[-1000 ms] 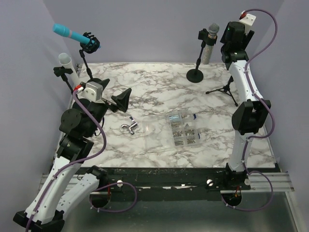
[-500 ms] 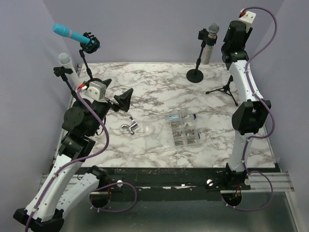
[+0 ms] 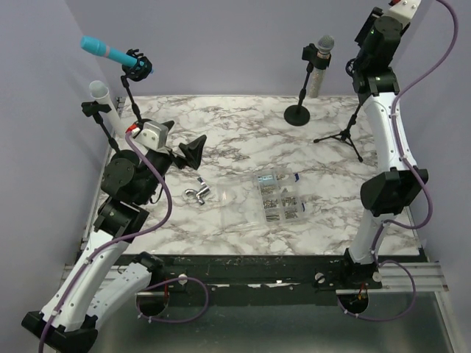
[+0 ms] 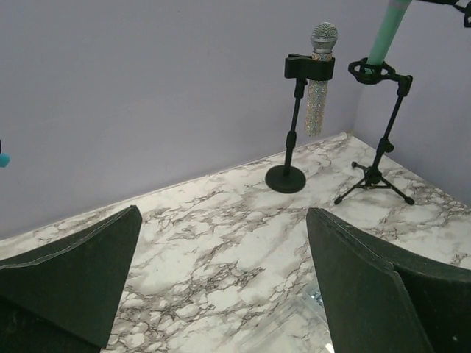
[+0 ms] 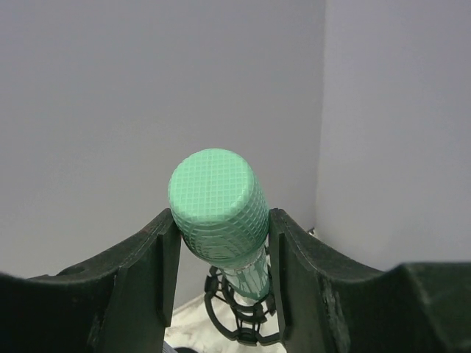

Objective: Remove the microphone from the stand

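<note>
I will set the green microphone, still upright in the tripod's ring mount, down with my right gripper on the bare marble (image 3: pixel 319 215) next to the clear parts box.
A green microphone (image 5: pixel 218 209) stands upright, its lower end in the black ring mount (image 5: pixel 243 320) of a tripod stand (image 3: pixel 344 134) at the back right. My right gripper (image 5: pixel 221 224) is shut on the microphone's head, one finger on each side. In the top view the right gripper (image 3: pixel 362 59) is high above the tripod and hides the microphone. The left wrist view shows the green microphone (image 4: pixel 385 33) rising from the ring (image 4: pixel 372 71). My left gripper (image 4: pixel 223 215) is open and empty above the table's left side (image 3: pixel 180 143).
A glittery silver microphone (image 3: pixel 319 62) sits clipped on a round-base stand (image 3: pixel 297 114) at the back. A blue microphone (image 3: pixel 110 53) and a white one (image 3: pixel 103 99) are on stands at the far left. A clear parts box (image 3: pixel 278 197) and a metal piece (image 3: pixel 196 193) lie mid-table.
My right arm has risen and shifted right, with its gripper on the green microphone. My left arm has moved slightly forward and right, still open.
</note>
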You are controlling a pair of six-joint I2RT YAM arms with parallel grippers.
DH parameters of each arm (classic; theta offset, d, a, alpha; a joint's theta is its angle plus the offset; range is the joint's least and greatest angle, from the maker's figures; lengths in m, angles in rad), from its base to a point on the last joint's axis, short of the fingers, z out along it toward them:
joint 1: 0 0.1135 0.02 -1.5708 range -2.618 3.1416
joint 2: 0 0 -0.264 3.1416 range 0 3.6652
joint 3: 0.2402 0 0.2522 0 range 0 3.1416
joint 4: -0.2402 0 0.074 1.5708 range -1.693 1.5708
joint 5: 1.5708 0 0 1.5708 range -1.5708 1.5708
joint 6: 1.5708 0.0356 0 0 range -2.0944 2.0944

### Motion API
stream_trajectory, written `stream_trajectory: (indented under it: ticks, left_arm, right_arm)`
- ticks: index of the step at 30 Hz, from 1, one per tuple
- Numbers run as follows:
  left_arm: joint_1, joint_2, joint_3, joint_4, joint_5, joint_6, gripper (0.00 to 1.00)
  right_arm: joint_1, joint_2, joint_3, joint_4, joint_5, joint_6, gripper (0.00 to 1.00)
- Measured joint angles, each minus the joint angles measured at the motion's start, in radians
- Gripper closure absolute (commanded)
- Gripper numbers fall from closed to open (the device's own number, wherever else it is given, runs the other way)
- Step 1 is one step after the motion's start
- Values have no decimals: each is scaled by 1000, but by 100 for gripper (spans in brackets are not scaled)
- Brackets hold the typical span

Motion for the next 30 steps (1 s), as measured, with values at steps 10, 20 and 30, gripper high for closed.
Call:
stream_trajectory:
  ticks: [10,20,30]
  left_arm:
    - [0,16,0,9,0,0,1]
    - [-2,20,-5,12,0,-1,2]
    - [-28,11,-5,14,0,-5,2]
  right_arm:
    - [0,-185,-11,86,-67,18,88]
    - [0,-518,-343,163,-159,113,99]
    - [-1,-736,-558,87,-451,210,99]
